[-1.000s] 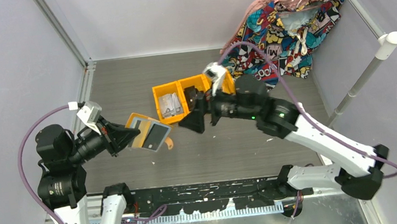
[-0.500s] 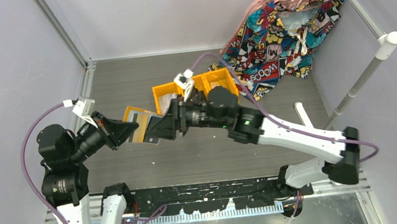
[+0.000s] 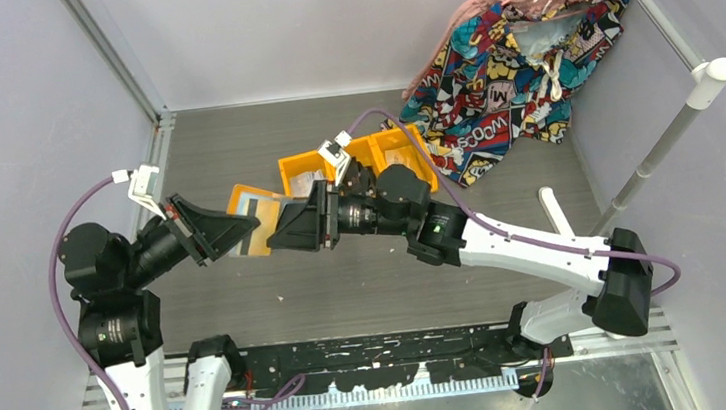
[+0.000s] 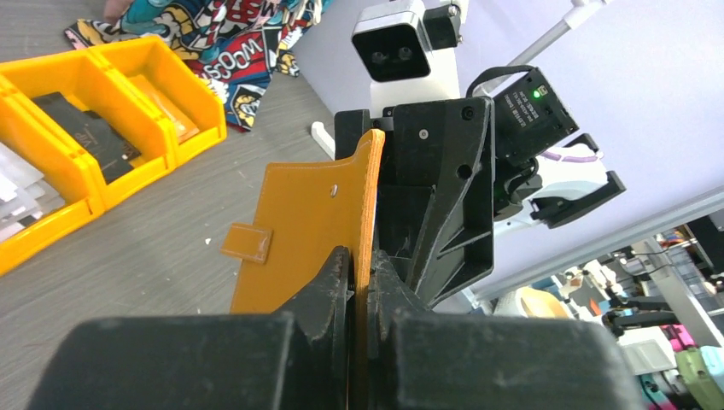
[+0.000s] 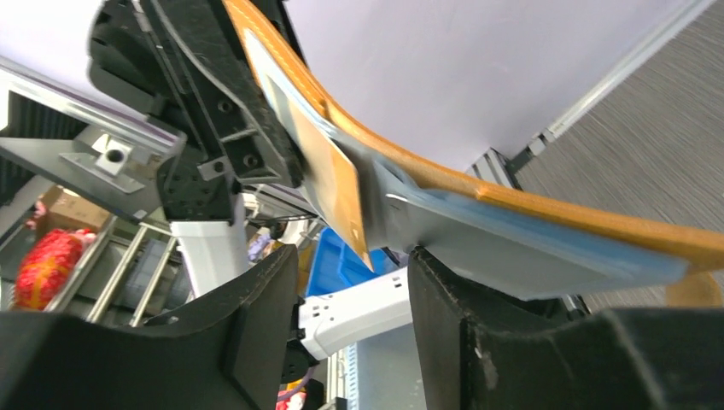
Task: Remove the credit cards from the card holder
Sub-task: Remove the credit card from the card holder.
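The robot's grippers almost meet over the card holder's pockets, so the right gripper will hold the holder while the left gripper takes it nearer its edge (image 3: pixel 236 199).
The orange card holder (image 3: pixel 252 221) is held up off the table, open towards my right arm. My left gripper (image 3: pixel 233 234) is shut on its edge; the left wrist view shows the jaws clamped on the orange cover (image 4: pixel 307 222), with its small tab (image 4: pixel 248 242) on the left. My right gripper (image 3: pixel 280 235) is open right at the holder's inner side. In the right wrist view the pale blue pocket (image 5: pixel 521 248) rests against the right finger (image 5: pixel 461 333). A tan card (image 5: pixel 331 175) sticks out with its corner above the gap between the fingers. Other cards are hidden.
Orange bin trays (image 3: pixel 396 152) stand behind the holder, with a black object and pale papers inside; they also show in the left wrist view (image 4: pixel 102 184). A colourful garment (image 3: pixel 510 55) lies at the back right. A white post (image 3: pixel 669 135) leans at the right. A grey wall is on the left.
My right arm has swung left from the bins to the holder, and its open jaws now stand at the inner pages. My left gripper raised and tilted the holder towards it.
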Robot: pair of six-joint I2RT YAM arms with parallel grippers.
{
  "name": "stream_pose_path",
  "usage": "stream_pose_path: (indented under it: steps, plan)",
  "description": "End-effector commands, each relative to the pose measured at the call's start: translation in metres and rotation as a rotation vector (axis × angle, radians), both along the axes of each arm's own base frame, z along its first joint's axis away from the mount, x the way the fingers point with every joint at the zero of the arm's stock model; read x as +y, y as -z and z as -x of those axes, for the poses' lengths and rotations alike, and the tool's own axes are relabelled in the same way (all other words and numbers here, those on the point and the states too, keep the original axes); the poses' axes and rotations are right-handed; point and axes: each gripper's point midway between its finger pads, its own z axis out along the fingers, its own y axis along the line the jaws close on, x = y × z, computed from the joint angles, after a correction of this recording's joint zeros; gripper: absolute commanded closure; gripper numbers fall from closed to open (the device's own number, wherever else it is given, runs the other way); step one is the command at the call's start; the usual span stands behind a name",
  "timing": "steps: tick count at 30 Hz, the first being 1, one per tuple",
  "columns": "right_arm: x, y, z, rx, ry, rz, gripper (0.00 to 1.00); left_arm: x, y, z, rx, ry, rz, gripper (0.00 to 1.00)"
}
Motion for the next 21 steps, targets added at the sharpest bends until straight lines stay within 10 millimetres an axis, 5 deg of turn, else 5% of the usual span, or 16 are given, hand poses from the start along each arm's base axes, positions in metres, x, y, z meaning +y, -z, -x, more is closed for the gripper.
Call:
stream_pose_path:
  steps: [1,6,11,21]
  plan:
    - [-0.012,-0.060,0.009,-0.059,-0.039,-0.196,0.46,-0.007,-0.015,0.013,-0.007,0.076,0.050,0.99]
    - [-0.011,-0.069,0.017,-0.049,-0.090,-0.244,0.53,-0.007,-0.013,0.012,0.000,0.075,0.050,0.99]
    - [-0.008,-0.064,0.015,-0.027,-0.090,-0.249,0.72,-0.007,-0.014,0.013,0.005,0.078,0.053,0.96]
    - [-0.018,-0.061,0.011,-0.020,-0.072,-0.274,0.96,-0.013,-0.006,0.021,0.091,0.193,0.085,0.61]
